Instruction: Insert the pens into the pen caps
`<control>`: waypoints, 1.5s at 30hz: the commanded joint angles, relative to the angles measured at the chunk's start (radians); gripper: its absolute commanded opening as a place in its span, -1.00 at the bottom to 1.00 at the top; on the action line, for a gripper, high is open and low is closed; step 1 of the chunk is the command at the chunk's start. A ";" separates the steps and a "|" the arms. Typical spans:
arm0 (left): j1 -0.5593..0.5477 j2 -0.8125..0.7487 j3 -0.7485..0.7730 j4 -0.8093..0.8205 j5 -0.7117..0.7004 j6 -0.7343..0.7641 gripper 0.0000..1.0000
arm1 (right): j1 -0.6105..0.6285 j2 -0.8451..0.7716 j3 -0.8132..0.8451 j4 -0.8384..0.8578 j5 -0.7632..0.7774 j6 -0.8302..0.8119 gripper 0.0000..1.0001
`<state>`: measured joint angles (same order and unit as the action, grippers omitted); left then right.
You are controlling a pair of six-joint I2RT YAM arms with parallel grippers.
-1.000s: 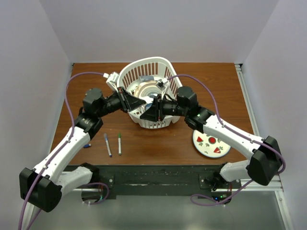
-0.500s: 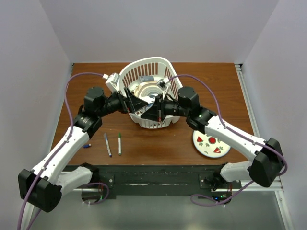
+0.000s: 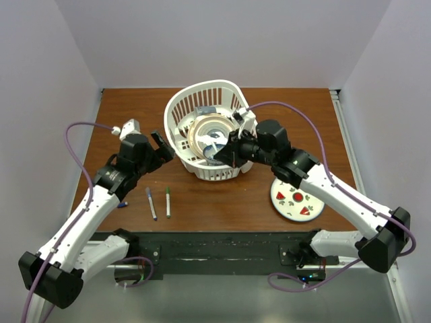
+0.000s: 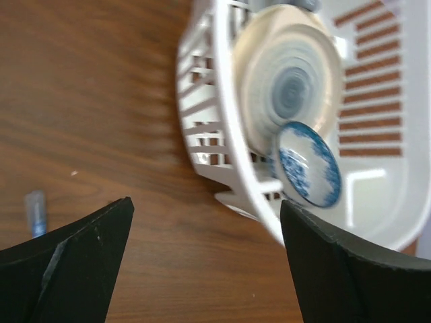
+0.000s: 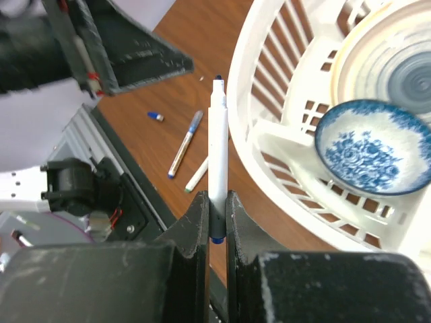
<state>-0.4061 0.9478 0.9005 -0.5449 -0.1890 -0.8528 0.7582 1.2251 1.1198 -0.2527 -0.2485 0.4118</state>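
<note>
Next, the left gripper goes to the body of the small blue cap [image 3: 122, 204] beside the two lying pens and closes there.
My right gripper [image 5: 217, 198] is shut on the lower end of a white pen [image 5: 217, 141], which stands upright with its dark tip pointing away. It hovers by the front of the white basket [image 3: 176, 111]; seen from above, the right gripper [image 3: 225, 151] is at the basket's front wall. My left gripper [image 3: 161, 145] is open and empty, left of the basket; its own camera shows bare wood between the left gripper's [image 4: 205, 205] fingers. Two more pens [image 3: 151, 203] [image 3: 167, 201] lie side by side on the table. A small blue cap [image 3: 122, 204] lies left of them.
The basket [image 5: 249, 87] holds a large plate [image 3: 209, 131] and a blue patterned bowl [image 5: 370, 155]. A small strawberry plate [image 3: 296, 200] sits at the front right. The black rail [image 3: 215, 250] runs along the near edge.
My left gripper has opened and drawn back to the left, away from the right gripper and the basket. The right gripper has closed fully on the pen and shifted slightly.
</note>
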 commanded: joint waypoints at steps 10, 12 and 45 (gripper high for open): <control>0.284 0.082 -0.115 -0.216 -0.126 -0.403 0.54 | 0.001 0.022 0.103 -0.048 0.074 -0.062 -1.00; 0.352 0.066 -0.175 -0.190 -0.057 -0.436 0.50 | 0.001 0.016 0.088 -0.042 0.061 -0.073 -1.00; 0.719 -0.027 -0.267 -0.139 -0.151 -0.109 0.40 | 0.030 -0.170 -0.259 0.201 -0.170 0.042 -1.00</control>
<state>0.3077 0.9554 0.6605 -0.9848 -0.4145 -1.3041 0.7654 1.0920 0.8417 -0.1001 -0.3943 0.4530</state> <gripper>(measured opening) 0.704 0.070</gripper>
